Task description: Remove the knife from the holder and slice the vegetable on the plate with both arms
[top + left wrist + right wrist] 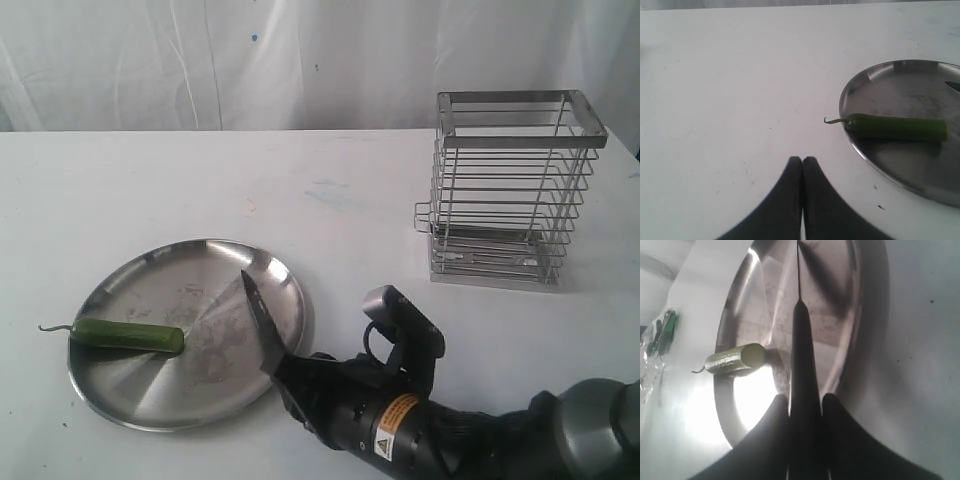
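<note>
The knife points straight out of the robot's low right gripper, so the robot should rest it against the plate's rim and take its black handle (804,352) from above.
The green vegetable (128,335) lies on the left side of the steel plate (150,285), its curled stem hanging over the rim. My right gripper (288,372) is shut on the black handle of the knife (262,322), whose dark blade points out over the plate's right part, apart from the vegetable. In the right wrist view the knife (801,340) runs straight out from between the fingers (837,412), with the vegetable (736,360) off to one side. My left gripper (802,160) is shut and empty over bare table, a short way from the vegetable's (895,127) stem and the plate (860,150).
The wire holder (510,190) stands empty at the back right of the white table (300,180). A white curtain hangs behind the table. Some green items in clear plastic (660,335) lie past the plate in the right wrist view.
</note>
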Robot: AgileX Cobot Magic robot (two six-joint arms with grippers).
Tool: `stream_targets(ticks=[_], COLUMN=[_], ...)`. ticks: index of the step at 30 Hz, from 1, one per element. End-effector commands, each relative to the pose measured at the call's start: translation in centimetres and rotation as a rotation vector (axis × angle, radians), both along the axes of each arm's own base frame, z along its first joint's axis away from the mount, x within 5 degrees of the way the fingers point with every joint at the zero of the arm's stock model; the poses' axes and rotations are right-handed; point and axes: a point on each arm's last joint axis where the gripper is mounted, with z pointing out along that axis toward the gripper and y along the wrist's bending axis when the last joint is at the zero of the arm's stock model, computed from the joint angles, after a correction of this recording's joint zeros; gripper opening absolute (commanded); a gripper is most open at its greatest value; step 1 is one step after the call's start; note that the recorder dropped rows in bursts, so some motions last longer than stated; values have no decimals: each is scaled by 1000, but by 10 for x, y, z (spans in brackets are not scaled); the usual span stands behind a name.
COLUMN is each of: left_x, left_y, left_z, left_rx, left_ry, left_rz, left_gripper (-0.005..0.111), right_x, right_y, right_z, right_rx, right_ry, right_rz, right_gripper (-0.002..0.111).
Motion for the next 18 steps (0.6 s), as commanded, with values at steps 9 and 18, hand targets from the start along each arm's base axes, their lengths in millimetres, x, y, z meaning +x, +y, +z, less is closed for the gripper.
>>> stream_targets(ticks=[9, 18], left_x=[0, 0], left_y=[-1, -1], left_z=[0, 0], left_rx=[-4, -4], left_ry=[-4, -4], left_rz=[-7, -7], left_gripper=[0, 0], right_x=[-5, -6], right_y=[-3, -3], right_z=[-11, -12], right_rx=[-100, -109], right_ry=[95, 102], right_rz=[17, 28], right_gripper=[0, 24])
